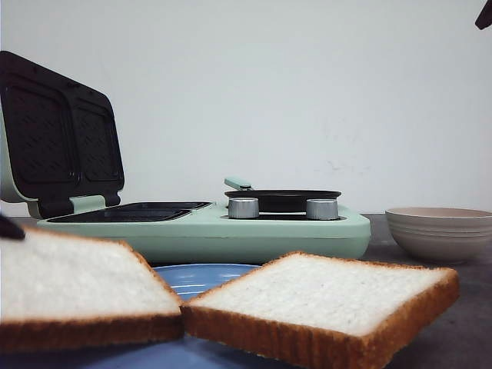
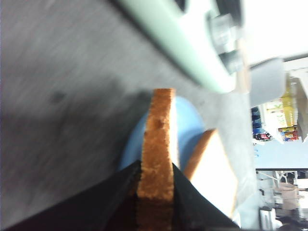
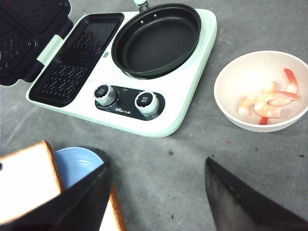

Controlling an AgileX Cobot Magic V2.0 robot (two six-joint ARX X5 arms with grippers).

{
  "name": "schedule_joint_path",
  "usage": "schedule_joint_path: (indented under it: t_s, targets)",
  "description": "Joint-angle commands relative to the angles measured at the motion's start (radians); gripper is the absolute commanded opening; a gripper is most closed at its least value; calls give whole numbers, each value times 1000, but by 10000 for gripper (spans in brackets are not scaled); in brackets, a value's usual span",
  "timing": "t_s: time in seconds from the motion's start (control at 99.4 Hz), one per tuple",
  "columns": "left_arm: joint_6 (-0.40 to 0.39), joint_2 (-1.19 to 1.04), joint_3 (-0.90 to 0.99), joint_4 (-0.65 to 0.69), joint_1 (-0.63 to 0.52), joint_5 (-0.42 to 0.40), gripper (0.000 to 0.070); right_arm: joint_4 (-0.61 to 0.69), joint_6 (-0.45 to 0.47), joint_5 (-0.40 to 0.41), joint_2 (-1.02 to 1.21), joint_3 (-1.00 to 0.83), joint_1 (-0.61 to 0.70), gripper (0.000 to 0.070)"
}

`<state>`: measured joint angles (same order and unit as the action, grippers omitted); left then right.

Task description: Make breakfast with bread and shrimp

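Next, my left gripper releases the slice of bread on the sandwich press's black lower plate [image 1: 149, 204], toward the back of the plate.
My left gripper [image 2: 155, 168] is shut on the crust edge of one bread slice [image 2: 161, 125], holding it a little above the blue plate [image 2: 185, 120]. In the front view this slice [image 1: 73, 280] sits at the lower left. The second bread slice [image 1: 330, 296] lies tilted over the plate [image 1: 204, 275], beside the held one. Several pink shrimp [image 3: 267, 101] lie in a cream bowl [image 3: 226, 77] to the right of the cooker. My right gripper [image 3: 159, 178] hangs open and empty high above the grey table between plate and bowl.
A mint-green breakfast maker [image 3: 187, 91] stands behind the plate, with a black round pan [image 3: 156, 38], two knobs [image 3: 147, 100] and an open sandwich press [image 3: 82, 53] whose lid [image 1: 58, 138] stands upright. The bowl [image 1: 440, 231] sits at the right.
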<state>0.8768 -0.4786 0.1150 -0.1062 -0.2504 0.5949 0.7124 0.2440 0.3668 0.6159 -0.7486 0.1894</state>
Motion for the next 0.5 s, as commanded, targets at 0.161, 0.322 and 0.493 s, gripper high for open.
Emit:
schedule_joint_path:
  t_s: [0.161, 0.322, 0.493]
  targets:
    - [-161, -5, 130, 17, -18, -6, 5, -13, 6, 3, 3, -15, 3, 377]
    - [-372, -48, 307, -62, -42, -100, 6, -13, 6, 3, 3, -15, 3, 377]
    - [-703, -193, 564, -190, -96, -302, 6, -9, 4, 3, 3, -15, 3, 377]
